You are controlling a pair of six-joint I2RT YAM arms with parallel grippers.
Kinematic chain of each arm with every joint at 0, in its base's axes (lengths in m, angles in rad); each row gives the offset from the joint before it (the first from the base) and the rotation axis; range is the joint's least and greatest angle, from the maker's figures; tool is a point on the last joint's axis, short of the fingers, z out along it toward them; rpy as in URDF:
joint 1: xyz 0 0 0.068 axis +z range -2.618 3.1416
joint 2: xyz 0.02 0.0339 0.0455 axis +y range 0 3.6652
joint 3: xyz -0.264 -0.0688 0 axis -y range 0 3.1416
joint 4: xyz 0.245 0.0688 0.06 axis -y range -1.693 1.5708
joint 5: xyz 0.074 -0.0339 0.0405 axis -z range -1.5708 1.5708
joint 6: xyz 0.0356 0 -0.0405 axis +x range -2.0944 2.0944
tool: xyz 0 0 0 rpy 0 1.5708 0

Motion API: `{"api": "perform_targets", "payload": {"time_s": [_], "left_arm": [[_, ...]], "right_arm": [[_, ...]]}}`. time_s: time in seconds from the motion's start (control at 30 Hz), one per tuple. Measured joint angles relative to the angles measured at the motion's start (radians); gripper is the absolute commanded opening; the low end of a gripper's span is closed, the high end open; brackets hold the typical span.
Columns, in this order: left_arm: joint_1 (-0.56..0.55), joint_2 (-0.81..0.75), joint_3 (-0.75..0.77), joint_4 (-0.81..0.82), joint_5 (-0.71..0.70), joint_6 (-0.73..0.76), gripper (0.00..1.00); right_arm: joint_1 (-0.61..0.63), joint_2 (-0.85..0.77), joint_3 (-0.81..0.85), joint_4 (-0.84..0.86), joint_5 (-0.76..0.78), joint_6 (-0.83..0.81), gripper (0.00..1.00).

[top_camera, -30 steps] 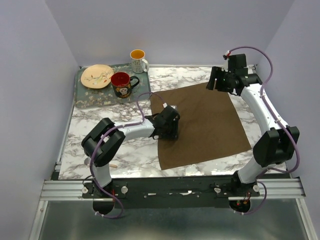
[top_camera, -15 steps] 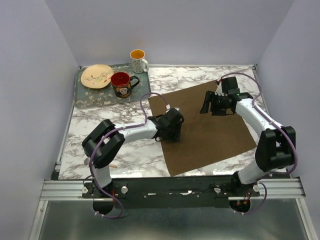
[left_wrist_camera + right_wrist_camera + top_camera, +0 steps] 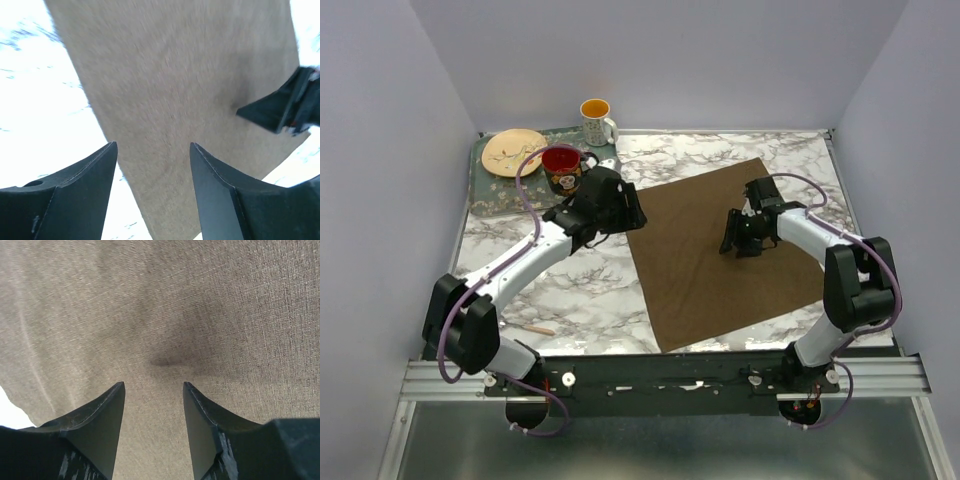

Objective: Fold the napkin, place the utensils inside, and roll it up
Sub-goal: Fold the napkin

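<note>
The dark brown napkin has a corner at the table's front edge closest to the spoon. I close my right gripper next on that near corner (image 3: pixel 664 348).
The dark brown napkin (image 3: pixel 720 265) lies spread flat on the marble table. My left gripper (image 3: pixel 632 208) is open and empty, hovering over the napkin's far-left corner; in the left wrist view (image 3: pixel 153 145) the napkin's left edge (image 3: pixel 165 90) runs between the fingers. My right gripper (image 3: pixel 733 242) is open and empty, low over the napkin's middle; in the right wrist view (image 3: pixel 153 384) only cloth (image 3: pixel 165 305) shows below it. The spoon's slim pale handle (image 3: pixel 538 328) lies on the table near the front left; its bowl is hard to make out.
A grey tray (image 3: pixel 505 195) at the back left holds a plate (image 3: pixel 514 152) and a red mug (image 3: pixel 563 168), close behind my left gripper. A white mug (image 3: pixel 596 120) stands at the back. The right gripper shows in the left wrist view (image 3: pixel 285 107).
My left arm has swung from the napkin's left edge back toward the far-left corner by the tray. My right gripper has come from the far-right corner down over the napkin's middle. The napkin shifted slightly.
</note>
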Motion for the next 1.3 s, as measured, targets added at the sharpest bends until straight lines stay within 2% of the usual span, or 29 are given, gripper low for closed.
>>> {"api": "perform_targets", "payload": {"time_s": [0.1, 0.33, 0.43, 0.5, 0.57, 0.63, 0.73, 0.83, 0.87, 0.9, 1.0, 1.1, 1.2, 1.3], "left_arm": [[0.049, -0.067, -0.027, 0.0, 0.008, 0.007, 0.69], [0.08, -0.072, -0.085, -0.015, 0.042, 0.008, 0.69], [0.087, -0.076, -0.09, -0.03, 0.049, 0.019, 0.69], [0.087, -0.086, -0.09, -0.03, 0.052, 0.025, 0.69], [0.087, -0.099, -0.09, -0.03, 0.057, 0.029, 0.7], [0.087, -0.115, -0.09, -0.029, 0.063, 0.035, 0.7], [0.089, -0.134, -0.091, -0.029, 0.067, 0.048, 0.7], [0.092, -0.161, -0.105, -0.023, 0.067, 0.056, 0.7], [0.095, -0.17, -0.111, -0.023, 0.067, 0.058, 0.7], [0.098, -0.18, -0.116, -0.023, 0.067, 0.061, 0.7], [0.107, -0.212, -0.127, -0.022, 0.067, 0.071, 0.71], [0.117, -0.225, -0.13, -0.021, 0.071, 0.076, 0.73], [0.14, -0.227, -0.131, -0.021, 0.075, 0.082, 0.75], [0.166, -0.231, -0.14, -0.022, 0.085, 0.086, 0.78]], "right_arm": [[-0.011, 0.016, -0.003, 0.0, 0.006, 0.002, 0.58], [-0.109, 0.035, -0.037, 0.011, 0.015, -0.007, 0.58], [-0.138, 0.026, -0.041, 0.015, 0.024, -0.022, 0.61], [-0.114, -0.005, -0.053, 0.005, 0.042, -0.033, 0.69], [-0.056, -0.055, -0.06, -0.021, 0.068, -0.045, 0.74], [0.06, -0.13, -0.06, -0.052, 0.101, -0.044, 0.75], [0.314, -0.227, -0.061, -0.101, 0.127, -0.004, 0.75], [0.52, -0.276, -0.092, -0.132, 0.158, 0.043, 0.63], [0.586, -0.288, -0.11, -0.143, 0.17, 0.06, 0.54], [0.698, -0.298, -0.133, -0.158, 0.188, 0.081, 0.52], [0.896, -0.29, -0.163, -0.179, 0.203, 0.116, 0.44], [0.988, -0.258, -0.158, -0.186, 0.22, 0.128, 0.42], [1.025, -0.216, -0.14, -0.186, 0.245, 0.128, 0.42], [1.049, -0.178, -0.122, -0.177, 0.26, 0.111, 0.47]]}}
